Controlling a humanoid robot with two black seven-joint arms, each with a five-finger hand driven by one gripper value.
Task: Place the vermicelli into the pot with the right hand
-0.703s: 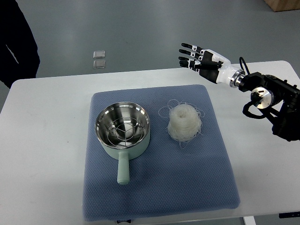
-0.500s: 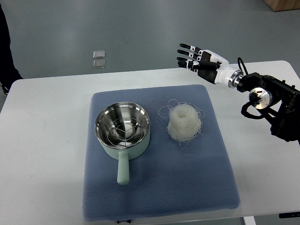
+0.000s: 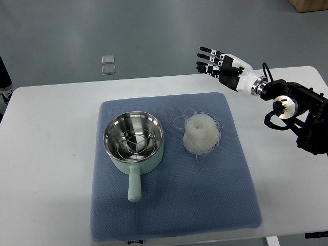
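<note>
My right gripper is going to close on the far half [image 3: 201, 126] of the white vermicelli nest, with its fingers at opposite sides of the nest.
A white nest of dry vermicelli [image 3: 202, 132] lies on the blue mat [image 3: 174, 205], right of centre. A pale green pot [image 3: 135, 143] with a steel inside and a wire rack stands to its left, handle pointing toward me. My right hand [image 3: 218, 63] hovers above the table's far edge, up and to the right of the vermicelli, fingers spread and empty. The left arm does not show.
The white table [image 3: 46, 154] carries the mat. A person's dark clothing [image 3: 4, 77] shows at the left edge. Two small clear squares [image 3: 107, 64] lie on the floor beyond the table. My right arm's black joints [image 3: 302, 113] sit over the table's right side.
The right hand has barely shifted and stays open above the far edge. The person at the left edge has moved mostly out of view.
</note>
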